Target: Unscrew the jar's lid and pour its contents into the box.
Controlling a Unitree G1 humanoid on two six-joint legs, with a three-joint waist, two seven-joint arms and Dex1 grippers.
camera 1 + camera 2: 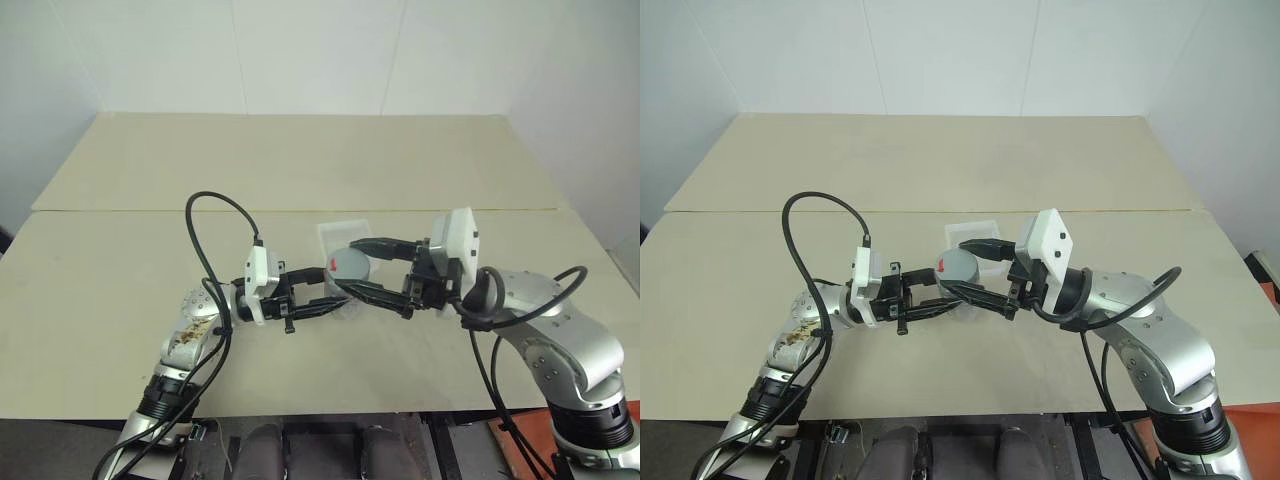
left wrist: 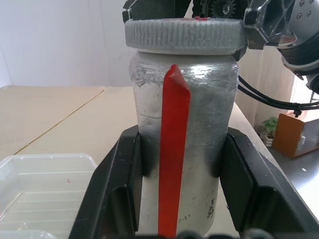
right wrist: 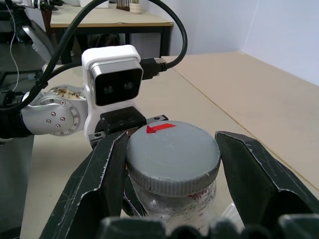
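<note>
The robot's right gripper should set the grey lid down on the bare table [image 1: 449, 319] between the box and the base of the right arm.
The jar [image 2: 199, 149], silvery with a red strip down its side, is held upright above the table with my left gripper [image 1: 338, 302] shut on its body, one black finger [image 2: 114, 189] on each side. Its grey ribbed lid [image 3: 172, 152], marked with a small red arrow, sits on top. My right gripper [image 1: 347, 266] reaches in from the right and is shut on the lid, its fingers [image 3: 99, 174] at opposite edges. The box [image 1: 345, 233], a clear shallow tray, lies on the table just behind the jar. The contents are hidden inside the jar.
The tan table [image 1: 300, 160] stretches wide behind and to both sides of the box, with a seam line across it. Black cables [image 1: 215, 215] loop up from both wrists near the grippers. White walls close off the far side.
</note>
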